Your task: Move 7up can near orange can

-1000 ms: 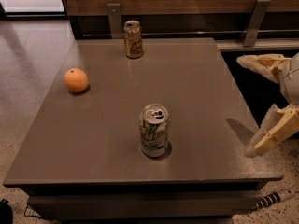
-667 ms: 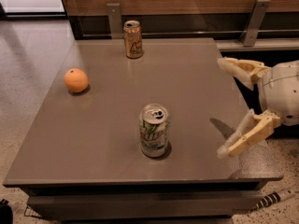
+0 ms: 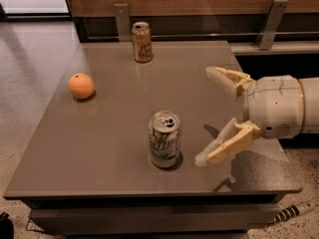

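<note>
I should next move my gripper to the 7up can's middle [image 3: 165,143], between the can's silver top and its base, and close it there.
The 7up can [image 3: 164,140], white with green lettering and a silver top, stands upright near the front middle of the grey table [image 3: 114,118]. The orange can [image 3: 142,42], orange-gold with a pale label, stands upright at the table's back edge. My gripper [image 3: 205,116] comes in from the right, over the table's right side. It is open and empty, fingers spread wide, with the lower fingertip [image 3: 202,159] just to the right of the 7up can and apart from it.
A round orange fruit [image 3: 81,85] lies on the table's left side. A wooden wall with metal brackets [image 3: 271,21] runs behind the table. Pale floor lies to the left.
My gripper has moved left from the table's right edge toward the 7up can, staying open. The cans and the fruit have not moved.
</note>
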Controlling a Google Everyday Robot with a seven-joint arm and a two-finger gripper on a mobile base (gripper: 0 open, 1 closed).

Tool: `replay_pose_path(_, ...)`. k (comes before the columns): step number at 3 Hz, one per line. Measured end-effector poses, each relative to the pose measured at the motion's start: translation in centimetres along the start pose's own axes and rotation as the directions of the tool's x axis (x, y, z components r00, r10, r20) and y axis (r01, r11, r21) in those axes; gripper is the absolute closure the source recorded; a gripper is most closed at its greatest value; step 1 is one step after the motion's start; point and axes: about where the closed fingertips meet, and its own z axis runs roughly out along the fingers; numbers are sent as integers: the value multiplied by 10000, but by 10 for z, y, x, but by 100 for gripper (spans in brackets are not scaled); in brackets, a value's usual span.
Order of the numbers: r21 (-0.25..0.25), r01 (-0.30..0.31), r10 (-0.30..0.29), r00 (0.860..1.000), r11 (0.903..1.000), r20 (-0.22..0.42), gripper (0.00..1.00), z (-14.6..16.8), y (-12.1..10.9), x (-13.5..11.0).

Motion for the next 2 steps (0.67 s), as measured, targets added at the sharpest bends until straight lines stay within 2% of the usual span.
replay_pose_path(1, 47, -51, 51, 10000, 10000, 28, 0, 2, -1, -1)
replay_pose_path(2, -148, -233, 237, 9994, 9996, 238, 0, 8, 0, 5)
